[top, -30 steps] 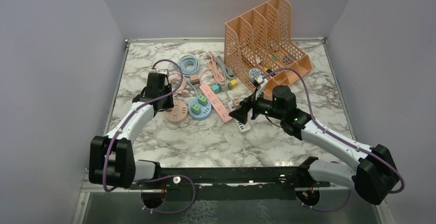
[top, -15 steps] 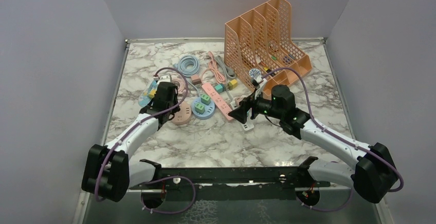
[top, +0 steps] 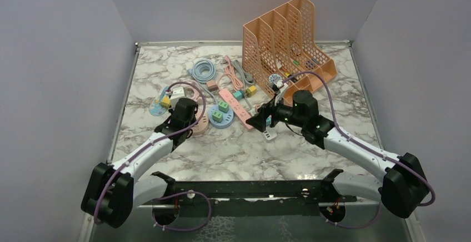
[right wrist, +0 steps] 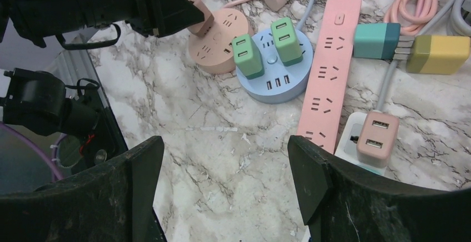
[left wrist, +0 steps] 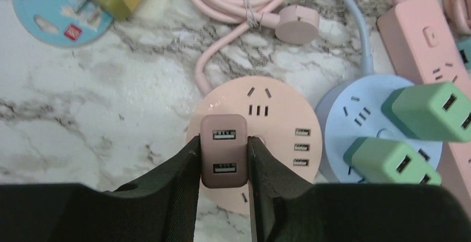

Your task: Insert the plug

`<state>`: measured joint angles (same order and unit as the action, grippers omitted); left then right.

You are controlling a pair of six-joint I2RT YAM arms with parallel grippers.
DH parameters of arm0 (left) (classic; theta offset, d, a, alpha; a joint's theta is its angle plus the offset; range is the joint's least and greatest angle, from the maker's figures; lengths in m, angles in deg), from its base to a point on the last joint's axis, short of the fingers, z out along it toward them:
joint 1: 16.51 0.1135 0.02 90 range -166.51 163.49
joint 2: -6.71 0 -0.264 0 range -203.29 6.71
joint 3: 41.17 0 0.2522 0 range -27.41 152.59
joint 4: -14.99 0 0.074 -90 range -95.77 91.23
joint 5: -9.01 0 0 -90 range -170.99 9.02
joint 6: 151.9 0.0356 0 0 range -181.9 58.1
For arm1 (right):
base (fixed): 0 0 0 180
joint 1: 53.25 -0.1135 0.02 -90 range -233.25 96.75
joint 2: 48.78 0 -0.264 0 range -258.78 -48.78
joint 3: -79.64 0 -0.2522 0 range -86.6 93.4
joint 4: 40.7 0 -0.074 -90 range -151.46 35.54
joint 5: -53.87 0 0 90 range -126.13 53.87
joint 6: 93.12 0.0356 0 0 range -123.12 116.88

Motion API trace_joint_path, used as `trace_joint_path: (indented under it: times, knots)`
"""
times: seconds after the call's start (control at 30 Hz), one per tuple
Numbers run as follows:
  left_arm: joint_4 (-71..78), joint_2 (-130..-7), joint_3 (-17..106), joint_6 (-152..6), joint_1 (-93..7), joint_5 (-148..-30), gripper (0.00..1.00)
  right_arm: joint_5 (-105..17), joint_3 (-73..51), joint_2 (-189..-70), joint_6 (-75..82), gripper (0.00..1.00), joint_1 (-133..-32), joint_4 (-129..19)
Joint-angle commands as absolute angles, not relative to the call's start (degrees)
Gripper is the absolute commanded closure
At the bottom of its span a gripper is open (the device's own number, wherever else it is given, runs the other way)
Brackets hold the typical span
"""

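Note:
The dusty-pink plug is leaning over the round pink piece, so the robot's left gripper should open and grip the plug [left wrist: 224, 151] from a new angle before seating it.
A dusty-pink two-port USB plug [left wrist: 224, 152] is pinched between the black fingers of my left gripper [left wrist: 224, 140], which is shut on it. The plug hangs over the left part of the round pink socket hub [left wrist: 280, 125]. In the right wrist view the plug [right wrist: 201, 14] leans over the hub's [right wrist: 219, 48] far-left edge, and its pins are hidden. From above, the left gripper [top: 188, 123] sits at the hub [top: 201, 123]. My right gripper [right wrist: 225, 159] is open over bare marble, holding nothing, and from above it [top: 256, 121] is just right of the long pink strip [top: 237, 109].
A round blue hub [left wrist: 355, 106] with two green plugs sits beside the pink one. The pink strip [right wrist: 329, 70] and a white strip with a pink charger [right wrist: 377, 135] lie to the right; teal [right wrist: 376, 39] and yellow [right wrist: 442, 53] plugs, coiled cables [top: 204, 70] and an orange file rack [top: 289, 36] lie behind.
My left arm swung from the back left toward the near right, carrying the plug over the round pink hub. The right arm barely moved.

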<state>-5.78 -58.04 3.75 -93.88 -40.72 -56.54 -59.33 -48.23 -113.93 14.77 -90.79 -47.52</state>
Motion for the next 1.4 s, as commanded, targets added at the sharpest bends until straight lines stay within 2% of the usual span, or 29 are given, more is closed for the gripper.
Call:
trace_joint_path:
  times: [0.0,0.23,0.53,0.6,0.83,0.97,1.07,1.37]
  knots:
    - [-14.26,-54.57,-3.39,-104.71,-44.08,-60.88,1.00,-59.60,-46.47,-114.83,15.74,0.18,-90.96,-45.73]
    - [-13.85,-48.84,-6.15,-105.05,-44.81,-59.33,0.99,-59.96,-45.92,-115.74,16.13,0.18,-90.96,-45.17]
    - [-17.13,-61.63,0.03,-103.20,-44.81,-59.57,0.98,-58.75,-45.24,-116.23,16.54,0.18,-90.96,-45.53]
    - [-20.11,-63.88,2.43,-103.72,-44.82,-58.76,0.91,-58.18,-45.16,-116.24,16.68,0.18,-90.94,-45.72]
    - [-26.03,-63.79,10.48,-100.56,-44.67,-61.65,0.53,-57.14,-44.86,-116.11,16.87,0.18,-91.01,-46.02]
    - [-28.29,-64.57,14.77,-98.96,-44.26,-63.78,0.41,-56.98,-44.77,-115.95,16.82,0.18,-90.96,-46.10]
    - [-29.96,-64.94,16.35,-98.94,-43.62,-63.26,0.37,-56.60,-45.00,-115.47,16.78,0.18,-90.96,-46.31]
    - [-30.19,-65.20,19.11,-95.50,-36.97,-70.43,0.37,-55.47,-45.86,-114.35,16.14,0.18,-90.90,-46.41]
